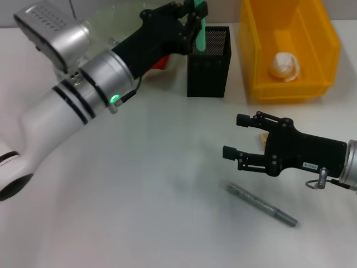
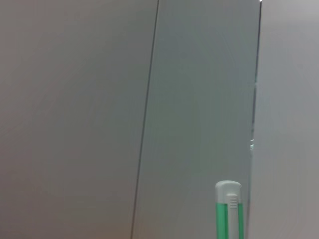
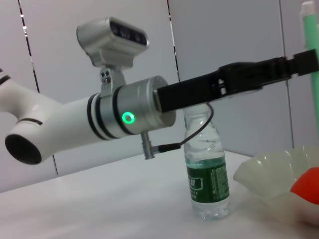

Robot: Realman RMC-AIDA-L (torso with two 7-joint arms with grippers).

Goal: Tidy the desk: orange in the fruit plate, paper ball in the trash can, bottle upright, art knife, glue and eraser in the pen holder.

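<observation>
Next, I let go of the art knife with my left gripper inside the black pen holder, against the side point(image 1: 222, 43) nearest the yellow bin.
My left gripper point(image 1: 195, 12) is shut on a green and white art knife point(image 1: 202, 30) and holds it upright, its lower end still above the black mesh pen holder point(image 1: 207, 67). The knife's top shows in the left wrist view point(image 2: 228, 209). My right gripper point(image 1: 237, 135) hovers open over the table at the right, with a small tan block point(image 1: 261, 138), perhaps the eraser, just behind its fingers. A grey pen-shaped stick point(image 1: 262, 205), maybe the glue, lies on the table nearer than it. The paper ball point(image 1: 284, 66) sits in the yellow bin point(image 1: 254, 67). The bottle point(image 3: 207, 169) stands upright beside the fruit plate point(image 3: 264, 172) holding the orange point(image 3: 306, 186).
The left arm point(image 1: 83, 95) stretches diagonally across the left half of the table and hides most of the plate and bottle in the head view. A sliver of the orange point(image 1: 162, 61) shows behind it. The yellow bin stands just right of the pen holder.
</observation>
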